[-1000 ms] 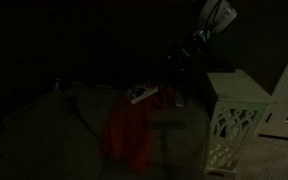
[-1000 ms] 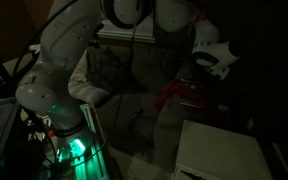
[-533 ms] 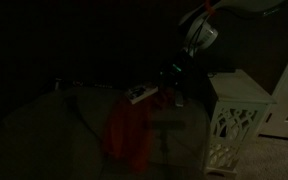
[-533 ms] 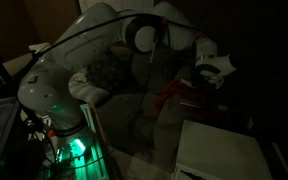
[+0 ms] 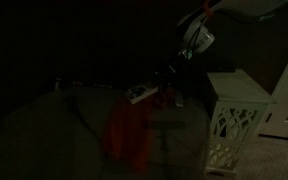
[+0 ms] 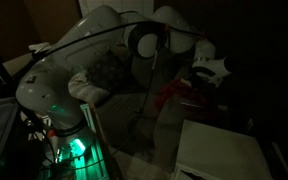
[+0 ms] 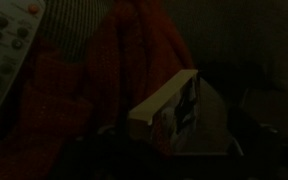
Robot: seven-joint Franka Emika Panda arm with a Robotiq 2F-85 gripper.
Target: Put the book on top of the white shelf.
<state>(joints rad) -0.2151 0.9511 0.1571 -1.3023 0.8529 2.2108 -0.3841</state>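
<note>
The book's end (image 5: 154, 89) (image 7: 142, 118) nearest my fingers is the next place my gripper should go to and close, across the yellowish page edge.
The scene is very dark. The book (image 7: 170, 112) is pale with dark markings and stands tilted on its edge against the red cloth (image 7: 94, 90), its yellowish page edge showing. My gripper (image 7: 179, 150) is just above it, with dim fingers spread either side and not closed on it. In both exterior views the gripper (image 5: 172, 78) (image 6: 198, 82) hangs low over the red cloth (image 5: 129, 130) (image 6: 182, 95). The white shelf (image 5: 238, 112), with lattice sides, stands beside the cloth. Its flat top also shows in an exterior view (image 6: 220, 150).
A pale remote with buttons (image 7: 4, 45) lies on the cloth beside the book and also shows in an exterior view (image 5: 141, 94). A patterned cushion (image 6: 109, 70) sits behind the arm. The robot base glows green (image 6: 72, 148).
The arm has swung down and toward the cloth, bringing the gripper low over the book. Over the last half second it has barely moved.
</note>
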